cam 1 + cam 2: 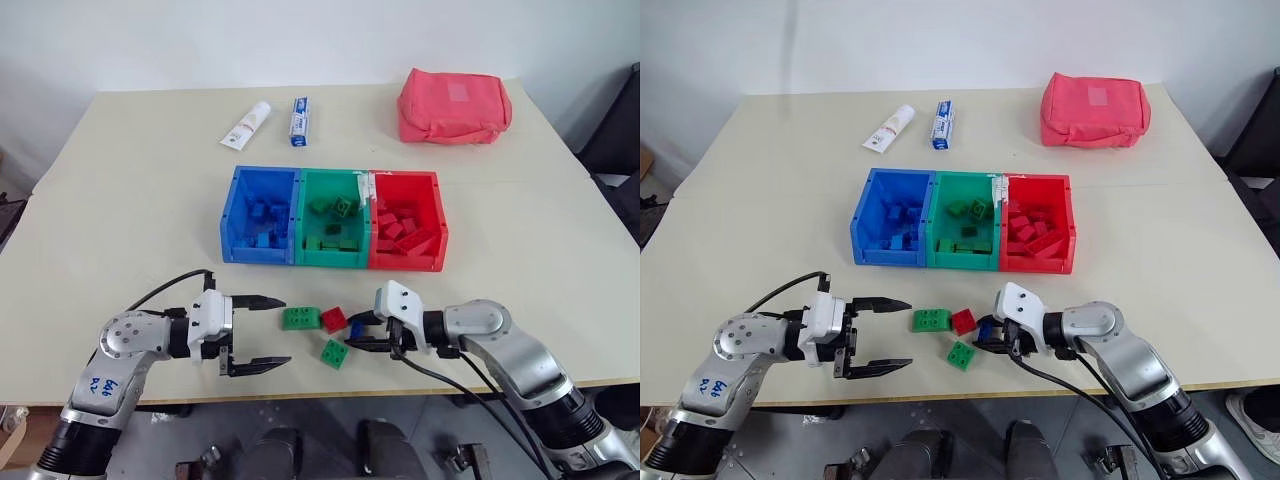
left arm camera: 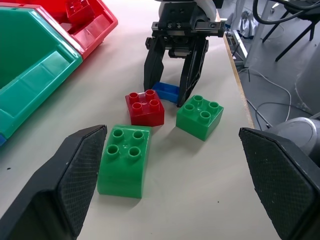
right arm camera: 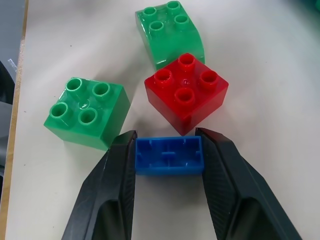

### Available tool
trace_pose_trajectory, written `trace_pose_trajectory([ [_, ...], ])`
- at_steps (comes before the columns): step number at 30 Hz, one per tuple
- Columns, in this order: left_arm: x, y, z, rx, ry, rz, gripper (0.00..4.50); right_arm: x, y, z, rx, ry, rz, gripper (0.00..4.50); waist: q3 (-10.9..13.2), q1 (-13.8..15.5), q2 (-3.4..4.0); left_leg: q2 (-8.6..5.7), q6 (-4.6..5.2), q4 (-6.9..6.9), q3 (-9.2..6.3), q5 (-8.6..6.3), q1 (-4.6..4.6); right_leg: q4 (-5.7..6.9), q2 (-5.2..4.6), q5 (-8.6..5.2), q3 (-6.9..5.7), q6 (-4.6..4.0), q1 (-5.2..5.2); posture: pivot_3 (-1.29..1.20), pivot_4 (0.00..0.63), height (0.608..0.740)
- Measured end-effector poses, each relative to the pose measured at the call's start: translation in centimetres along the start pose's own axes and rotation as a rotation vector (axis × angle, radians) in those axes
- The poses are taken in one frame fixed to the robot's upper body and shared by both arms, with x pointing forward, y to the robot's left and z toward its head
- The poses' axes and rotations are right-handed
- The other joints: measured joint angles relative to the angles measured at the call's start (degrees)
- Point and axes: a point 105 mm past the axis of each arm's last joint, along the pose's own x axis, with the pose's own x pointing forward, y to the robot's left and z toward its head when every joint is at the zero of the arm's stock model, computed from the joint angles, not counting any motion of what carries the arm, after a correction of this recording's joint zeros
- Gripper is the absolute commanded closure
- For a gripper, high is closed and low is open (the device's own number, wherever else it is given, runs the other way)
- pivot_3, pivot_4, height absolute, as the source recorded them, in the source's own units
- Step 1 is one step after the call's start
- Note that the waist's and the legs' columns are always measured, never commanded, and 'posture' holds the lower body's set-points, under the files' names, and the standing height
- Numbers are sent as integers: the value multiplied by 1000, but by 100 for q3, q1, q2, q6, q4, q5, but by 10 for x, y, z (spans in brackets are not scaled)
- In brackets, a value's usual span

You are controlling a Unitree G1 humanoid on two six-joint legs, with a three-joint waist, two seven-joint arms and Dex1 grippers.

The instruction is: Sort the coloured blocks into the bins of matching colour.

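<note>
The small blue block will be released by my right gripper among the blocks in the blue bin (image 1: 271,231), toward the green bin. The small blue block still lies on the table.
Three joined bins stand mid-table: blue (image 1: 232,215), green (image 1: 305,225), red (image 1: 438,215), each holding several blocks of its own colour. Near the table's front edge lie a long green block (image 1: 300,318), a red block (image 1: 334,319) and a small green block (image 1: 334,353). Just right of the red one sits a small blue block (image 3: 169,155), lying on the table with my right gripper (image 1: 362,333) shut on it. My left gripper (image 1: 285,331) stands open left of the long green block, nothing between its fingers.
A red fabric pouch (image 1: 453,106) lies at the back right. A white tube and a small blue and white box lie at the back, behind the bins. The loose blocks sit close to the table's front edge (image 1: 330,392).
</note>
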Motion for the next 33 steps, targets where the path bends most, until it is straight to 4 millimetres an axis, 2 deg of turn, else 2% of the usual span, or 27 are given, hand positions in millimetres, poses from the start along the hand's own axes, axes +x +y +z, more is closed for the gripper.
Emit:
trace_pose_trajectory([
  [5, -5, 6, 1, -12, -20, 85, 0, -17, -17, 12, 12, -57, -44, 3068, 0, 6, 0, -1, 0, -1, 0, 0, 0, -1, 0, 0, 0, 0, 0, 0, 150, 740],
  [8, -13, 13, 7, -26, -67, 193, 0, -33, -30, 41, 26, -158, -55, 3068, 0, -17, 0, 4, 0, -2, 1, 0, 0, 1, 1, 0, 1, 0, -1, 0, 150, 740],
  [11, -30, 13, -2, -68, -50, 290, 0, -32, -41, 80, 17, -296, -67, 3068, 0, -72, 0, 14, -8, -7, 4, 2, 1, 7, 10, 0, 2, -4, -7, 0, 150, 740],
  [14, -39, 14, -7, -110, -77, 391, 0, -11, -43, 121, 7, -426, -27, 3068, 0, -94, 0, 16, -12, -4, 2, 3, 1, 17, 11, 1, 3, -8, -12, 0, 150, 740],
  [16, -51, 13, -11, -126, -69, 478, 0, 16, -51, 148, -20, -459, -32, 3068, 0, -140, -1, 8, -11, -1, 5, 3, 1, 31, 9, 1, 2, -8, -19, 0, 150, 740],
  [19, -56, 12, -11, -118, -75, 539, 0, 47, -60, 172, -81, -455, -57, 3068, 0, -154, -1, 1, -10, -2, 5, 4, 1, 46, 3, 1, -1, -9, -28, 0, 150, 740],
  [22, -61, 11, -13, -115, -66, 578, 0, 68, -67, 177, -138, -409, -83, 3068, -2, -132, -5, -10, -8, 0, -12, 3, 1, 54, 0, 1, -4, -12, -27, 0, 150, 740],
  [25, -63, 14, -12, -107, -77, 612, 0, 87, -82, 169, -134, -345, -140, 3068, -3, -153, -5, -18, -1, 2, -3, 3, 1, 65, 1, 2, -9, -12, -28, 0, 150, 740],
  [28, -62, 16, -10, -111, -95, 632, 0, 97, -91, 158, -98, -310, -168, 2014, -3, -162, -5, -11, -4, -1, -4, 3, 1, 83, 1, 2, -9, -12, -32, 0, 150, 740],
  [33, -60, 22, 0, -84, -117, 630, 0, 90, -93, 164, -117, -357, -166, 337, -3, -170, -5, -7, -7, -1, -2, 3, 1, 83, 4, 1, -10, -12, -34, 0, 150, 740],
])
